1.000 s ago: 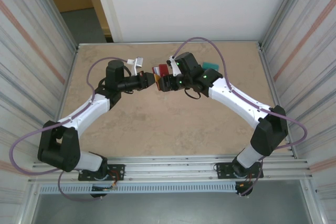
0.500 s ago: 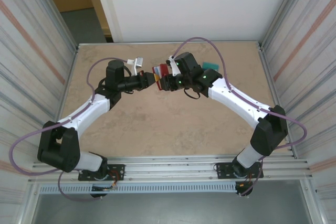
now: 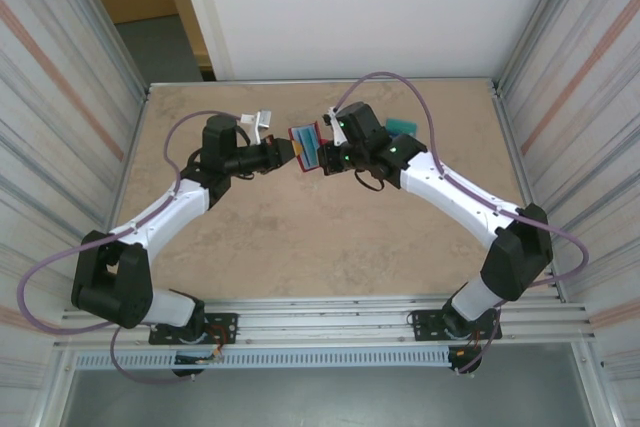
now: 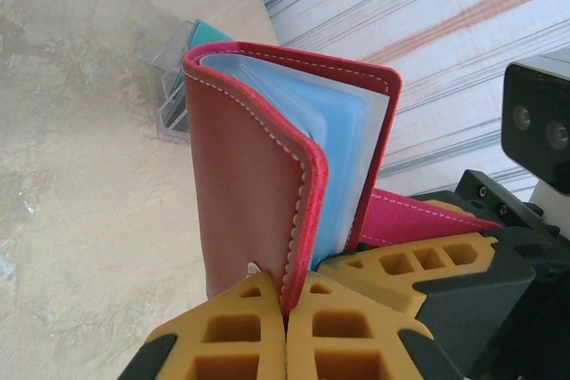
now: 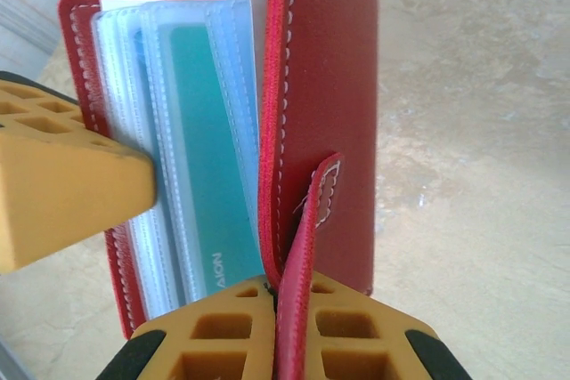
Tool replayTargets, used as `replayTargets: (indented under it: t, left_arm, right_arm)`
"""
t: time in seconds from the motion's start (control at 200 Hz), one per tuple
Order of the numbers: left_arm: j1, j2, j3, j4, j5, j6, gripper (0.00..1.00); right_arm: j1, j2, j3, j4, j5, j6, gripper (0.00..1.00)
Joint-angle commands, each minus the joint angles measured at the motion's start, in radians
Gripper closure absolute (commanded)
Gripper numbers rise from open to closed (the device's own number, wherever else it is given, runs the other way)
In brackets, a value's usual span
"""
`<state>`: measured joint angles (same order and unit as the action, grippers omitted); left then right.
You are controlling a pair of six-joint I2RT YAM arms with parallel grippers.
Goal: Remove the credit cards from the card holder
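Observation:
I need to open my left gripper, as it pinches only one edge of the red cover beside the loose pockets, and take cover and pockets together (image 5: pixel 134 251) before lowering the card holder.
The red card holder (image 3: pixel 306 145) hangs above the table between both grippers, spread open with its pale blue pockets showing. My left gripper (image 4: pixel 287 298) is shut on the edge of one red cover (image 4: pixel 249 193). My right gripper (image 5: pixel 283 289) is shut on the thin red strap (image 5: pixel 312 211). In the right wrist view a teal credit card (image 5: pixel 209 175) sits in a see-through pocket, and a left finger (image 5: pixel 62 184) shows at the left. In the top view the left gripper (image 3: pixel 293 153) and right gripper (image 3: pixel 322 154) face each other.
A clear box holding teal cards (image 4: pixel 183 68) stands on the table beyond the card holder, seen as a teal patch (image 3: pixel 403 125) behind the right arm. Walls (image 3: pixel 70 97) with a striped covering enclose the beige table (image 3: pixel 320 237) on both sides.
My right gripper has moved a little to the right, holding just the strap. The card holder has swung open, its blue pockets now facing up. The left arm has stayed put.

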<state>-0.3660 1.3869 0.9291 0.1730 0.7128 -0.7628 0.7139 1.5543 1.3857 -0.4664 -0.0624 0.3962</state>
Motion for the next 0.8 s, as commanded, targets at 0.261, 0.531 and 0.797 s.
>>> replayTargets:
  t: [0.261,0.531,0.797]
  left_arm:
    - [0.001,-0.044,0.018,0.038,0.081,0.041,0.95]
    - [-0.010,0.009,0.012,0.105,0.099,-0.001,0.95]
    - [-0.010,0.035,-0.015,0.074,0.071,0.021,0.72]
  right_arm:
    - [-0.068,-0.104,-0.080,0.092,-0.099,0.067,1.00]
    - [-0.089,-0.103,-0.076,0.098,-0.156,0.106,1.00]
    - [-0.116,-0.115,-0.124,0.100,-0.188,0.163,1.00]
